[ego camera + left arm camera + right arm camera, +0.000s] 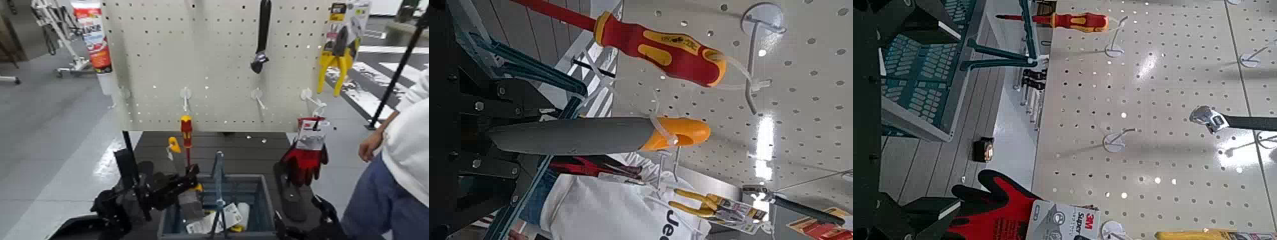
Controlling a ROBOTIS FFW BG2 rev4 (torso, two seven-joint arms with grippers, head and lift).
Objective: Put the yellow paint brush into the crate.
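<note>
The yellow paint brush, now held at the crate's rim, will be released by my left gripper inside the crate (198, 219) next to the white packets, under the hanging screwdriver.
My left gripper (173, 184) is shut on the yellow paint brush (189, 203) at the crate's left rim. The brush's orange-yellow handle tip (173, 145) points up toward the pegboard, and its grey bristles hang down over the left end of the crate (255, 191). The left wrist view shows the grey handle (579, 136) running out from the left gripper (497, 140) to the yellow tip. The grey-blue crate has a tall hoop handle (218, 179) and shows slatted in the right wrist view as the crate (928, 70). My right gripper (319, 220) waits low at the crate's right.
A red-and-yellow screwdriver (186, 131) hangs on the pegboard (217, 64) just above the brush tip. A wrench (262, 38), yellow pliers (337, 60) and red gloves (306, 156) hang there too. White packets (220, 220) lie in the crate. A person (402, 147) stands at the right.
</note>
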